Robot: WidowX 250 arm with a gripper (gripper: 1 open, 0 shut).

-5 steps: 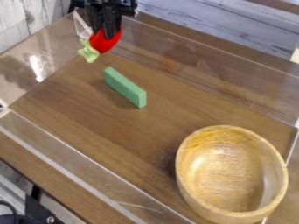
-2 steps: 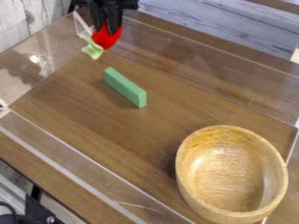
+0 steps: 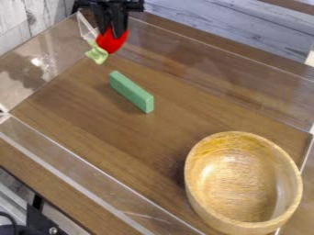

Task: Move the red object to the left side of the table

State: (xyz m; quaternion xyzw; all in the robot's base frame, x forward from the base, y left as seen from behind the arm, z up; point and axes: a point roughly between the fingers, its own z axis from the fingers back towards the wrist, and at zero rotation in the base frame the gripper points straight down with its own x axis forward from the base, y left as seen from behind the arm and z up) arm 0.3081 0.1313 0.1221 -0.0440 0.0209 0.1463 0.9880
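Note:
The robot's gripper should release the red object on the table [image 3: 76,87], between the green block and the clear acrylic side.
The red object [image 3: 110,41], a small glossy toy fruit with a pale green leafy end [image 3: 95,55], hangs above the far left part of the table [image 3: 135,147]. My gripper [image 3: 110,30] comes down from the top edge and is shut on the red object's upper part. The fruit's top is hidden between the black fingers. It hangs just behind and left of the green block.
A green rectangular block [image 3: 131,91] lies diagonally left of centre. A large wooden bowl [image 3: 243,180] stands at the near right corner. Low clear acrylic walls [image 3: 37,64] edge the tabletop on the left, front and right.
The gripper with the red object has shifted very slightly up and back; since 0.4 s ago it is still.

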